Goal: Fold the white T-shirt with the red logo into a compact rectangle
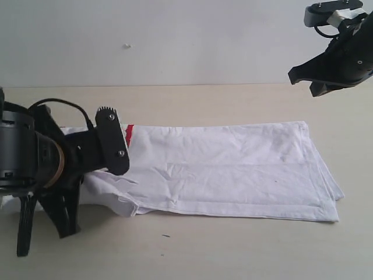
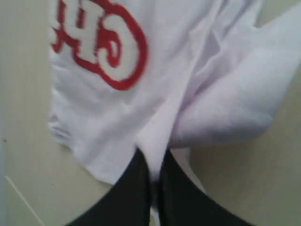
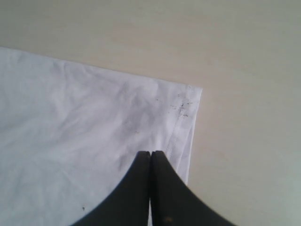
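Observation:
My left gripper will release the bunched cloth it pinches beside the uncovered red logo, then take the T-shirt flap's edge (image 2: pixel 188 80) and draw it over the logo.
The white T-shirt (image 1: pixel 233 169) lies on the table as a long folded strip, with its hem end to the right. At its left end my left gripper (image 1: pixel 116 157) is shut on a pinch of the cloth. The left wrist view shows white fabric (image 2: pixel 155 141) drawn up between the black fingers (image 2: pixel 136 188). The red logo (image 2: pixel 101 42) with white letters lies just beyond the grip, and only a red sliver (image 1: pixel 129 132) shows in the exterior view. My right gripper (image 1: pixel 309 79) hangs shut and empty, raised above the shirt's far right corner (image 3: pixel 188 94).
The pale tabletop (image 1: pixel 204 245) runs along the front of the shirt and beyond its right end (image 1: pixel 355 151). A light wall (image 1: pixel 175 41) stands behind the table. A small dark speck (image 1: pixel 166 235) lies near the front edge.

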